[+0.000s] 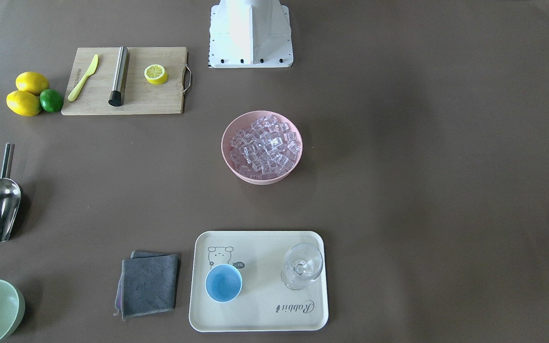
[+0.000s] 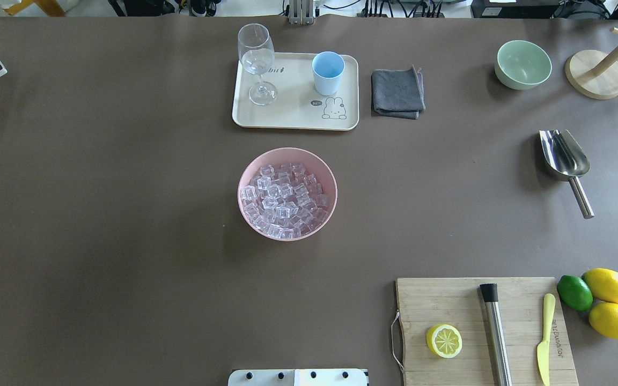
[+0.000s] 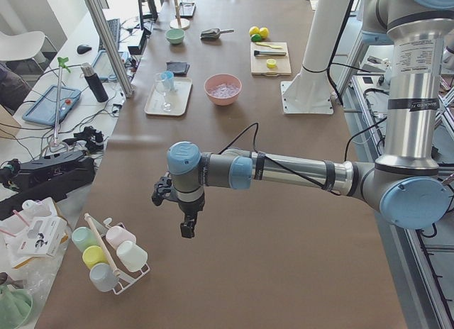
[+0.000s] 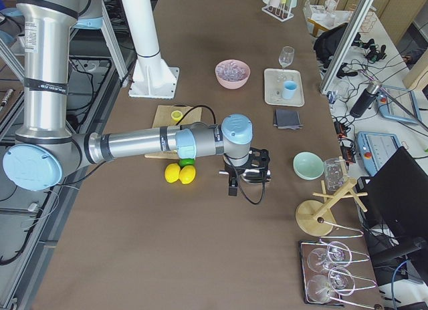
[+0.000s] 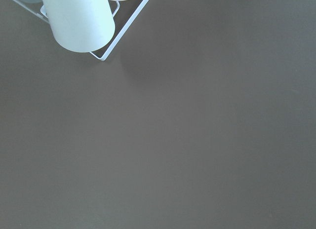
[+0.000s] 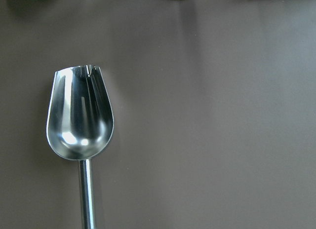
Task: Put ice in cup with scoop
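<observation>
Next, my right gripper grabs the steel scoop by the outer half of its handle [image 1: 8, 152] [image 6: 88, 221], away from the trough of the scoop.
The ice [image 2: 286, 198] is a heap of clear cubes in a pink bowl [image 2: 244, 177] at mid-table. The light-blue cup [image 2: 328, 72] stands upright on a cream tray [image 2: 293, 120] beyond the bowl. The steel scoop [image 2: 564, 155] lies flat on the table far to the right, and it takes up only the left part of the right wrist view [image 6: 80, 115], trough away, handle toward the camera. My right gripper [image 4: 233, 186] hangs above the scoop. My left gripper [image 3: 186, 230] hangs over bare table at the far left end. I cannot tell whether either gripper is open or shut.
A clear stemmed glass [image 2: 257, 61] shares the tray. A grey cloth [image 2: 397, 93] and a pale-green bowl [image 2: 522, 64] lie near the scoop. A cutting board [image 2: 483, 329] holds a steel rod, half a lemon and a yellow knife. A rack of cups [image 5: 79, 19] is near the left gripper.
</observation>
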Robot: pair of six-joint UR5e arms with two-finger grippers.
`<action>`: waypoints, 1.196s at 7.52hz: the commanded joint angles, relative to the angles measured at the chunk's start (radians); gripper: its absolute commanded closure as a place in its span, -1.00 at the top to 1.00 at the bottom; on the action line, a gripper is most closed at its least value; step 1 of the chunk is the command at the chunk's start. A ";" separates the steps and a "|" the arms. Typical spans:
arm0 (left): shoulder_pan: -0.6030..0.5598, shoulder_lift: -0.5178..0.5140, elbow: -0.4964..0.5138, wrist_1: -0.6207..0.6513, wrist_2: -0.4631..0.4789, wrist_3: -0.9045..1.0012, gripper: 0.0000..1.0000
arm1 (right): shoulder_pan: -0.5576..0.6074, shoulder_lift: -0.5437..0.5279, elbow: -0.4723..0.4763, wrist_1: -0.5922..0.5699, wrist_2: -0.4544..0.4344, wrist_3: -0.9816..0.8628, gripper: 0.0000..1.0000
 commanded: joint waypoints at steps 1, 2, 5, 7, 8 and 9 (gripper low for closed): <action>0.003 -0.006 -0.051 0.001 -0.095 0.007 0.99 | -0.157 -0.057 0.014 0.338 -0.055 0.413 0.99; 0.011 -0.029 -0.090 0.000 -0.114 0.010 0.99 | -0.246 -0.084 0.014 0.455 -0.145 0.538 0.99; 0.121 -0.069 -0.193 -0.005 -0.117 0.010 0.99 | -0.424 -0.141 0.005 0.667 -0.306 0.761 0.99; 0.231 -0.109 -0.210 -0.002 -0.156 0.009 0.99 | -0.584 -0.160 0.002 0.746 -0.473 0.881 0.99; 0.303 -0.126 -0.210 -0.025 -0.157 0.009 0.99 | -0.609 -0.158 -0.004 0.768 -0.477 0.882 0.99; 0.362 -0.129 -0.203 -0.119 -0.166 0.005 0.99 | -0.609 -0.158 -0.066 0.853 -0.477 0.841 0.99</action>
